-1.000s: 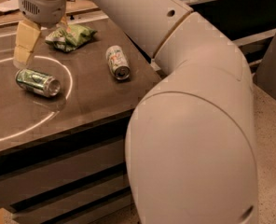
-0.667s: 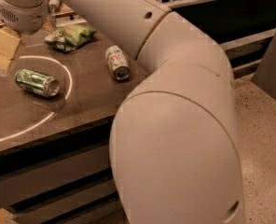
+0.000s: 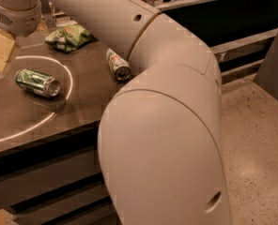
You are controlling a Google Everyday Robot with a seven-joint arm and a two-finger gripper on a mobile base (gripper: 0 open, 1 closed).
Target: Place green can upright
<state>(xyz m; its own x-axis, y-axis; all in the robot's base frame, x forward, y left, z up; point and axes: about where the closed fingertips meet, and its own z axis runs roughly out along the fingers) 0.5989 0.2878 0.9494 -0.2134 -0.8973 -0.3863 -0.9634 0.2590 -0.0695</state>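
Next, I grip the back end point(image 3: 23, 78) of the green can, opposite its silver end.
The green can point(image 3: 37, 82) lies on its side on the dark table point(image 3: 82, 102), inside a bright ring of light, its silver end facing right. My gripper point(image 3: 1, 55) hangs at the far left, above and to the left of the can, and does not touch it. My arm sweeps from the lower right up across the view to the gripper.
A white-and-pale-green can point(image 3: 118, 64) lies on its side right of the green can, close to my arm. A green snack bag point(image 3: 67, 36) lies at the back of the table. The table's front edge runs below the can. Speckled floor point(image 3: 251, 139) is at the right.
My gripper has moved left, from above the can's left end to the far left. The view has not shifted, so the table items sit in the same place. The cans have not moved.
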